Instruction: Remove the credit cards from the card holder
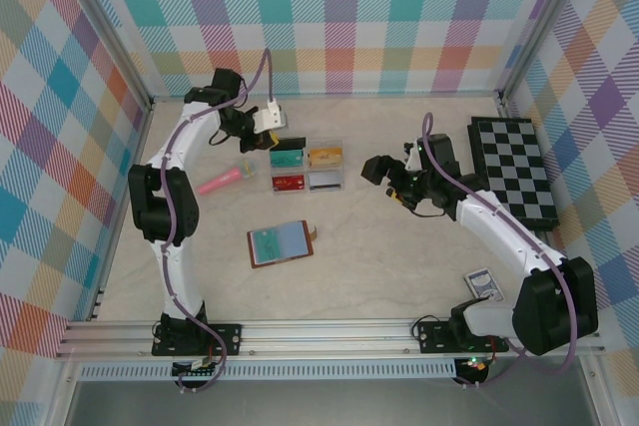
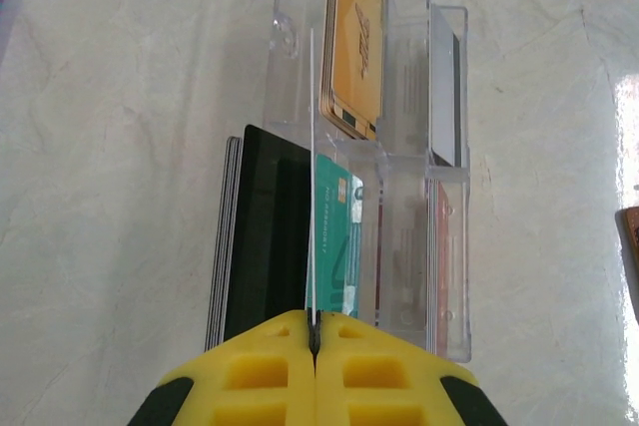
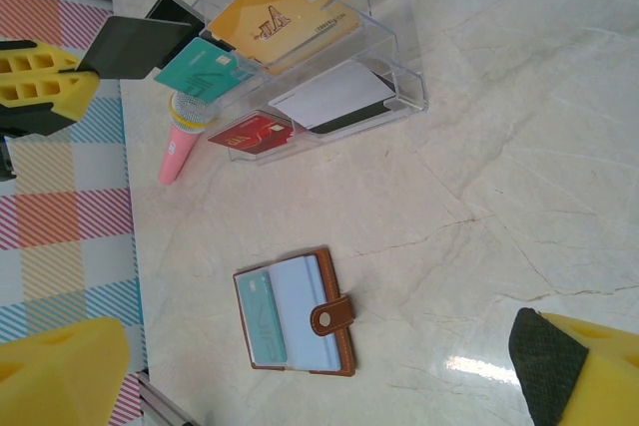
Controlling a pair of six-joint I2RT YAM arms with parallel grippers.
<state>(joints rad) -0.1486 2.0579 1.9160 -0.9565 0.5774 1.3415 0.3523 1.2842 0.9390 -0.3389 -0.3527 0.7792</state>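
Observation:
My left gripper has the dark credit card to place. I need to set it down against the black cards behind the clear box's teal card [image 1: 288, 145] [image 2: 274, 241].
The brown card holder [image 1: 281, 243] lies open on the table, and a teal card [image 3: 262, 321] sits in its left pocket beside the blue-grey page [image 3: 305, 311]. My left gripper [image 1: 270, 125] is shut on a dark credit card [image 3: 135, 47], seen edge-on [image 2: 312, 197] over the clear box [image 1: 308, 169]. That box holds an orange card [image 3: 280, 12], a teal card [image 3: 205, 72], a red card [image 3: 250, 132] and a grey-white card [image 3: 334, 97]. My right gripper [image 3: 319, 391] hangs open to the right of the clear box, gripping nothing.
A stack of black cards [image 2: 265, 236] stands in the box's back left slot, behind the teal card. A pink cylinder [image 1: 225, 181] lies left of the box. The chessboard [image 1: 514, 169] is at the far right, and a small card deck [image 1: 482, 284] rests near the right arm's base.

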